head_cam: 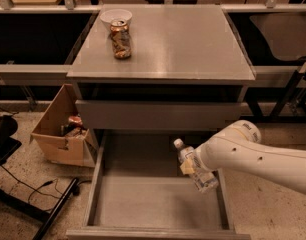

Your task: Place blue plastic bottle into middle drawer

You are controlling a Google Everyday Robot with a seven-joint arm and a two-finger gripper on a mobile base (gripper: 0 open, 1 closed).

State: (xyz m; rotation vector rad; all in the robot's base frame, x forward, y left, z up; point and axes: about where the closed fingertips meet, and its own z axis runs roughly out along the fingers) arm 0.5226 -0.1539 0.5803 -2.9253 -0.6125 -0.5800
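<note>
Next, I let go of the clear-plastic bottle on the middle drawer's grey bottom, toward the arm's side [180, 191].
The plastic bottle [194, 169], a clear-whitish bottle with a white cap and a white label, is tilted with its cap up and to the left. It hangs over the right side of the open middle drawer [143, 204], above its bare grey floor. My gripper [202, 168] is at the end of the white arm that reaches in from the right, and it is shut on the bottle. The arm hides most of the gripper.
A brownish can [121, 40] and a white bowl [116, 17] stand on the cabinet top at the back left. A shut drawer front [158, 115] sits above the open one. A cardboard box [63, 129] stands on the floor to the left. Cables and a chair base lie at the lower left.
</note>
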